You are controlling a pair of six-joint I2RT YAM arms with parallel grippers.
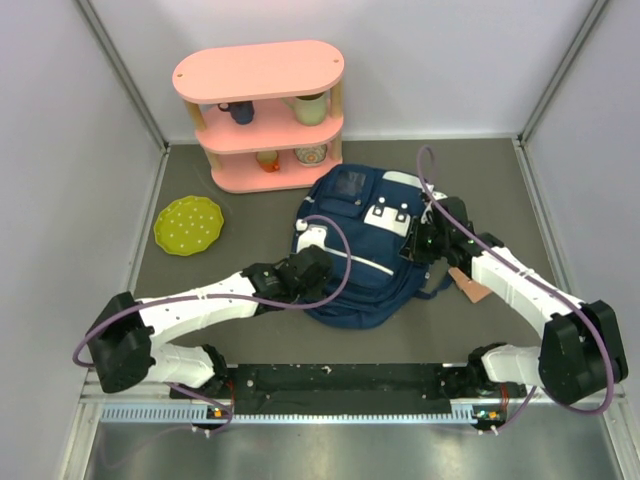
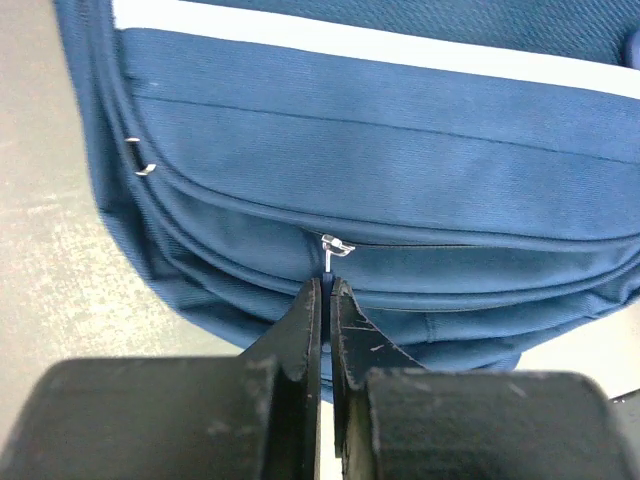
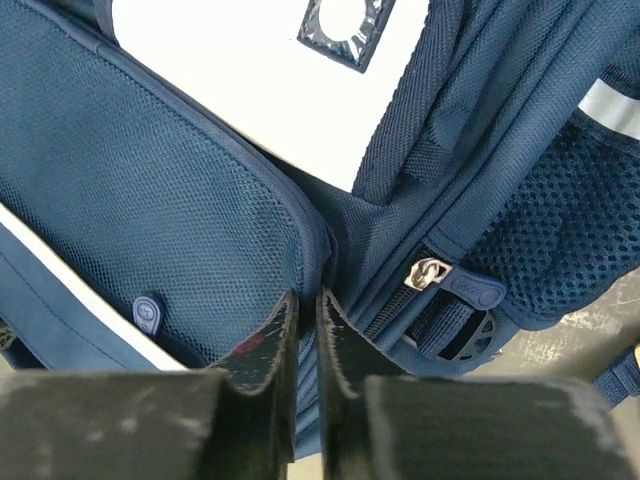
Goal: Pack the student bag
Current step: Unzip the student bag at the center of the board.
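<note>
My right gripper is pinching the edge of the slanted bag above the white stripe, so I should take that edge closer to the stripe (image 1: 394,273) and turn the bag.
The student bag (image 1: 370,262) lies flat mid-table, navy with a white stripe and a white buckled patch. My left gripper (image 1: 318,258) is at the bag's left edge. In the left wrist view its jaws (image 2: 326,285) are shut on the small blue pull tab of a zipper (image 2: 336,246) on the bag's (image 2: 400,150) side seam. My right gripper (image 1: 420,246) is at the bag's right side. In the right wrist view it (image 3: 308,298) is pinched shut on a fold of the bag's fabric (image 3: 150,180), beside a mesh pocket and another zipper pull (image 3: 450,280).
A pink two-tier shelf (image 1: 262,115) with cups stands at the back. A green plate (image 1: 188,224) lies at the left. A small tan object (image 1: 470,286) rests on the table right of the bag. Enclosure walls stand on both sides.
</note>
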